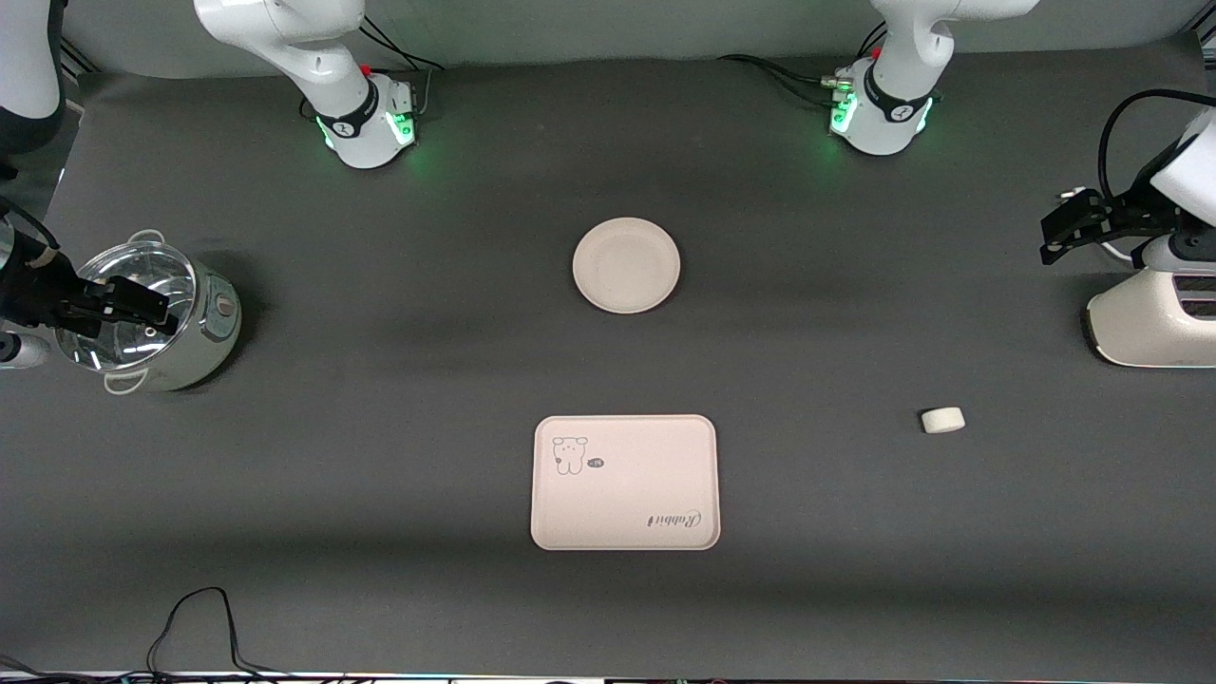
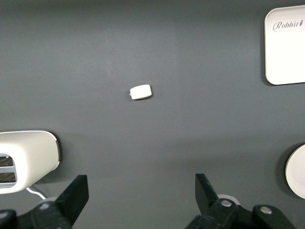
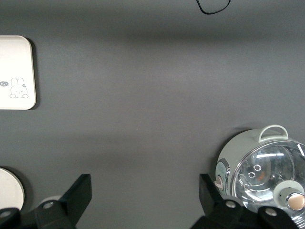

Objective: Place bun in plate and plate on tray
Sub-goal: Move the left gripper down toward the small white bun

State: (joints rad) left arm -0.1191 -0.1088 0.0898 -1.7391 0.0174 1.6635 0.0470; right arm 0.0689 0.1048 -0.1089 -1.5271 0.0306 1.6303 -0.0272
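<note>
The bun lying between the tray and the white appliance is next, so next I move my left gripper to it and close on the bun's sides [image 1: 943, 420] [image 2: 141, 92].
The bun [image 1: 942, 419] lies on the dark mat toward the left arm's end of the table; it also shows in the left wrist view [image 2: 141, 92]. The round plate [image 1: 626, 265] sits empty at mid-table. The printed tray [image 1: 624, 482] lies empty, nearer to the front camera than the plate. My left gripper [image 1: 1056, 233] is open and empty, up over the mat beside a white appliance, apart from the bun; in its own view [image 2: 142, 191] the jaws stand wide. My right gripper [image 1: 157, 309] is open and empty over a glass-lidded pot, also seen in its own view [image 3: 145, 193].
A white toaster-like appliance [image 1: 1154, 323] stands at the left arm's end of the table. A pale pot with a glass lid [image 1: 157, 323] stands at the right arm's end. A black cable [image 1: 195, 617] lies near the table's front edge.
</note>
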